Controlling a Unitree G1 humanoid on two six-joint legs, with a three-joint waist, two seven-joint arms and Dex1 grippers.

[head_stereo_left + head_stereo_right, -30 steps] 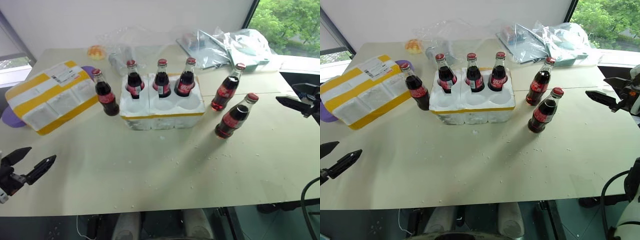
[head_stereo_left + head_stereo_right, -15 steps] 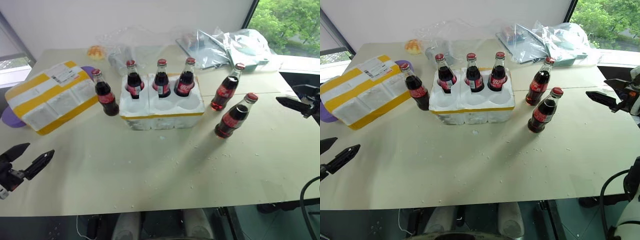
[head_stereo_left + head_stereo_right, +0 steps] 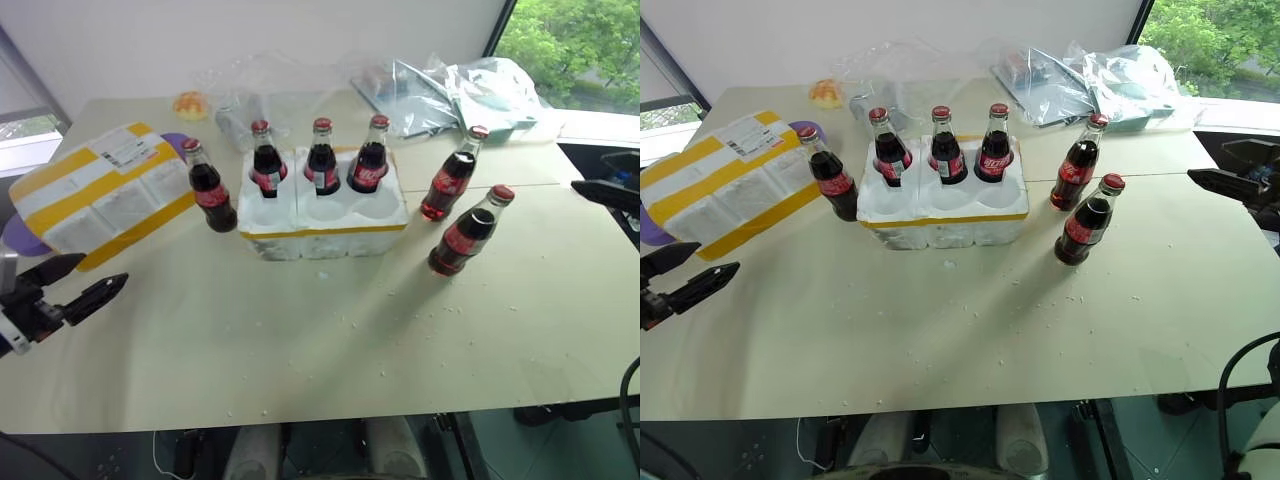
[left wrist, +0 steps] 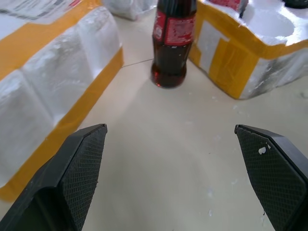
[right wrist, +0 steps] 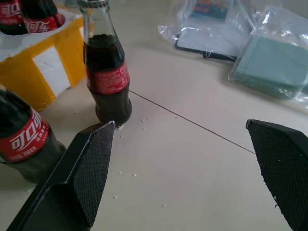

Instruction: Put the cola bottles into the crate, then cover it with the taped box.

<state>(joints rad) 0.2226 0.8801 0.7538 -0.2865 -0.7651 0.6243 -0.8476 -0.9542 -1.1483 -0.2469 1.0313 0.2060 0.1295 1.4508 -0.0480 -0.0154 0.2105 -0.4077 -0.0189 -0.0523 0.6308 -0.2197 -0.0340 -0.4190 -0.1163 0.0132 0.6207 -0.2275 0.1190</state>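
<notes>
Next, I grab the cola bottle that stands between the taped box and the crate with my left gripper, by its lower body (image 3: pixel 217 208) (image 4: pixel 171 48), near the red label.
The crate (image 3: pixel 330 228) stands mid-table with three cola bottles (image 3: pixel 322 158) upright in its back row; its front holes are empty. A fourth bottle (image 3: pixel 208 188) stands just left of the crate. Two other bottles (image 3: pixel 450 180) (image 3: pixel 468 232) stand to its right. The taped box (image 3: pixel 100 195) lies at the far left. My left gripper (image 3: pixel 98 273) hovers open near the box's front corner, facing that left-hand bottle (image 4: pixel 172 43). At the right edge, my right gripper (image 3: pixel 1208 160) is open, facing the right-hand bottles (image 5: pixel 107 72).
Clear plastic bags (image 3: pixel 450 85) with flat packets lie at the back right. An orange object (image 3: pixel 190 103) sits at the back left, and a purple thing (image 3: pixel 20 235) pokes out under the taped box. Foam crumbs dot the table (image 3: pixel 330 340).
My left gripper has risen and moved forward toward the taped box's corner. My right gripper has lifted a little at the right edge. Bottles, crate and box have not moved.
</notes>
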